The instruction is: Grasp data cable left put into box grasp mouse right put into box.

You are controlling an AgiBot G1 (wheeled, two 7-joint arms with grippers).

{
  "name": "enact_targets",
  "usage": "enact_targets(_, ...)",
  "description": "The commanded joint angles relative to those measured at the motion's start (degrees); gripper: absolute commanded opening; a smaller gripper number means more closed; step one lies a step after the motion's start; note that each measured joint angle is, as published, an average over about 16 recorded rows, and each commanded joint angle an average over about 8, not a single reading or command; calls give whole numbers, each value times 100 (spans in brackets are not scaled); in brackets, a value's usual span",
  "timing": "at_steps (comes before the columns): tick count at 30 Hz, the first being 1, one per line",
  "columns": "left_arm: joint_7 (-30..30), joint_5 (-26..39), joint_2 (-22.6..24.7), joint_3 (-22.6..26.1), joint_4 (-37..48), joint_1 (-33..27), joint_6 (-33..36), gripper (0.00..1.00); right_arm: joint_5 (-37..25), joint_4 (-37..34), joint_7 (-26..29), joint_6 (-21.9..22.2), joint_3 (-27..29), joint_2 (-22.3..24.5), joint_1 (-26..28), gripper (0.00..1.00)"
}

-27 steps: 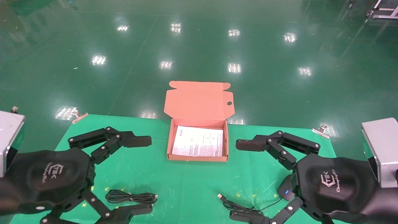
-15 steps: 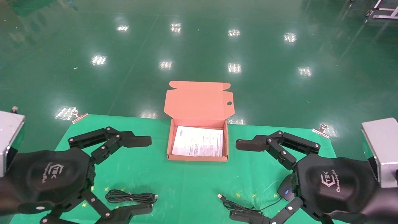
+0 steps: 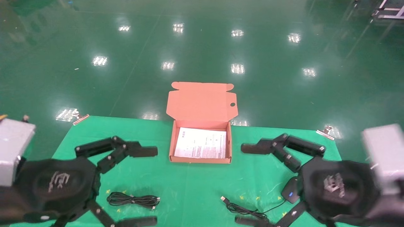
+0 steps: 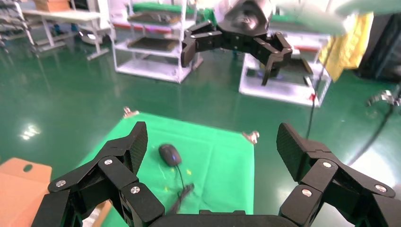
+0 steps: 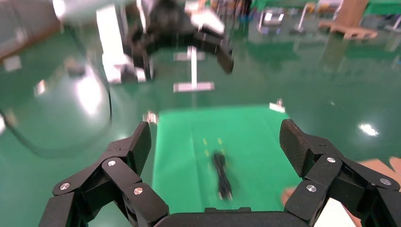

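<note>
I need to close my left gripper on the tied middle [image 3: 130, 198] of the data cable, so that the plug end is left sticking out beyond its fingers.
The salmon-orange box [image 3: 171, 148] stands open at the table's middle back, lid flap [image 3: 202, 101] up, a printed sheet inside. The data cable [image 3: 132, 200], a black looped bundle, lies front left; it also shows in the right wrist view [image 5: 221, 176]. The black mouse [image 3: 289, 191] with a blue spot lies front right, partly hidden under my right gripper; its cord and silver plug [image 3: 224, 199] trail left. It also shows in the left wrist view [image 4: 169, 154]. My left gripper [image 3: 148, 186] is open around the cable's place. My right gripper [image 3: 246, 184] is open beside the mouse.
Green cloth [image 3: 195, 186] covers the table, held by metal clips at the back corners [image 3: 80, 118] [image 3: 325, 131]. Beyond the back edge is shiny green floor. Shelving racks [image 4: 156, 47] stand far off in the left wrist view.
Both arms have begun to move and blur. The left gripper has shifted slightly towards the front and right. The right gripper has shifted slightly. Cable, mouse and box lie as before.
</note>
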Motion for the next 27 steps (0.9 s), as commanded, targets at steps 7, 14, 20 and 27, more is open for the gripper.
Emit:
enact_targets(7, -312, 1025, 226, 609, 81, -762, 224, 100, -1259, 176, -534, -262, -545, -115, 890, 100)
enact_targets(14, -258, 2259, 485, 1443, 127, -1469, 324, 100, -2517, 225, -1375, -325, -1532, -368, 1787, 100)
enact_targets(20, -134, 3441, 770, 2221, 127, -1918, 262, 100, -3531, 250, -1990, -217, -2338, -641, 2211, 100)
enact_targets(27, -205, 4480, 1111, 2766, 326, -1997, 13, 100, -4325, 229, -2295, -42, -2946, -952, 2215, 100)
